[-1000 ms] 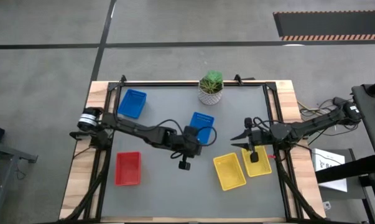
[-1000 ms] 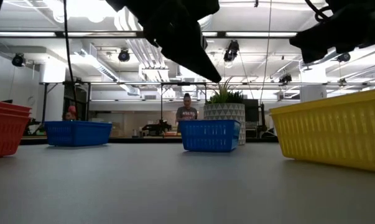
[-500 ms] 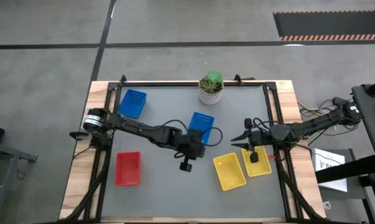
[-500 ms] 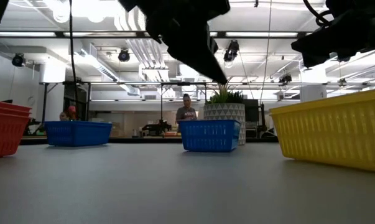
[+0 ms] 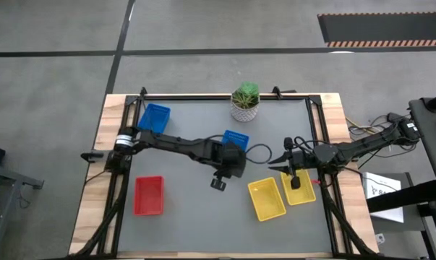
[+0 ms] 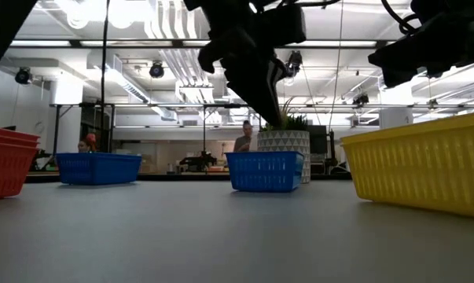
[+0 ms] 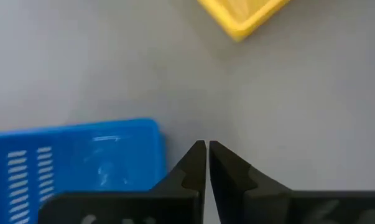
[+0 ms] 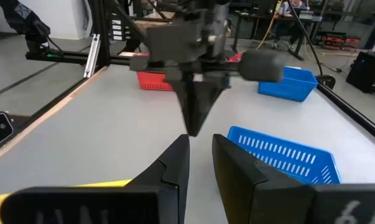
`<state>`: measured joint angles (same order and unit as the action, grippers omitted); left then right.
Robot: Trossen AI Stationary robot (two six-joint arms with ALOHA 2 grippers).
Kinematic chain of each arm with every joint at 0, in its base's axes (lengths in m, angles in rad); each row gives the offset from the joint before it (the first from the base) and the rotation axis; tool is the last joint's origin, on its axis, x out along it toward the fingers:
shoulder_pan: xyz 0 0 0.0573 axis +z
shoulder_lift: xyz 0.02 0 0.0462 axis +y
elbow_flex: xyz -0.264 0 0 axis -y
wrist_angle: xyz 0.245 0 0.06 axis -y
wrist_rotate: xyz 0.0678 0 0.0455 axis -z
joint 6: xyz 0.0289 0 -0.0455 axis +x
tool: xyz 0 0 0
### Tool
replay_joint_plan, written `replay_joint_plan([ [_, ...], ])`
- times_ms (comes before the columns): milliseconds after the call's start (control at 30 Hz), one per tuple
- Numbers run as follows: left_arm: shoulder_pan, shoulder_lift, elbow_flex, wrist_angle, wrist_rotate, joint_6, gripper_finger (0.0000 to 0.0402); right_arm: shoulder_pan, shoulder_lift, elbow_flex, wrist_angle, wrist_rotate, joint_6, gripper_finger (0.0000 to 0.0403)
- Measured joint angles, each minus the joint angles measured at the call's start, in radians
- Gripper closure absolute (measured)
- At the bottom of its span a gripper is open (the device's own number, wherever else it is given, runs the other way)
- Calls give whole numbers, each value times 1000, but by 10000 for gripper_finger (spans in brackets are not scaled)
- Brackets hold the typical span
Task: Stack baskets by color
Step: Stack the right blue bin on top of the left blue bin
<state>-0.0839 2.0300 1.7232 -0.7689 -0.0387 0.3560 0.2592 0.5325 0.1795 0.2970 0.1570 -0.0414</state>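
The left gripper's shut fingers are beside the central blue basket, clear of its rim, so the robot should open them and grip the basket's rim [image 7: 158,146] before lifting.
A blue basket [image 5: 237,137] sits mid-table on its base, and another blue basket [image 5: 153,119] stands at the far left. A red basket [image 5: 148,195] lies near left. Two yellow baskets [image 5: 266,200] [image 5: 302,189] rest side by side near right. My left gripper [image 7: 206,149] is shut and slants down above bare table just beside the central blue basket [image 7: 75,162], touching nothing. My right gripper [image 8: 201,149] hovers level over the yellow baskets, pointing toward the table's left, its fingers a narrow gap apart with nothing between them.
A white pot with a green plant [image 5: 245,102] stands at the far edge, right behind the central blue basket. Bare grey table lies between the red basket and the yellow ones. Wooden strips and black rails [image 5: 315,123] border the table. People show in the room beyond [image 6: 244,135].
My left gripper has gone toward the table's right and far edges, closer to the central blue basket, and has tipped its shut fingers more steeply down. The baskets have stayed where they were.
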Motion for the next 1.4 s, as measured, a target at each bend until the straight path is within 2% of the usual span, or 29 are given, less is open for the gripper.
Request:
replay_joint_plan([
  [133,44,-6,6,-5,3,1,363,0,5,-1,0,0,-1,341],
  [367,68,30,-32,59,27,21,258,0,7,-1,-1,0,-1,342],
  [533,69,54,-44,133,24,48,225,0,8,-1,-8,0,-2,344],
  [700,70,79,-46,167,-21,43,224,0,9,-1,-9,0,-2,342],
  [967,70,79,-46,167,-23,17,229,0,14,-1,-10,1,-3,342],
  [1167,70,79,-46,168,-23,17,264,0,14,-1,-9,1,-3,345],
  [1400,70,79,-46,170,-22,16,327,0,14,-1,-9,2,-3,346],
])
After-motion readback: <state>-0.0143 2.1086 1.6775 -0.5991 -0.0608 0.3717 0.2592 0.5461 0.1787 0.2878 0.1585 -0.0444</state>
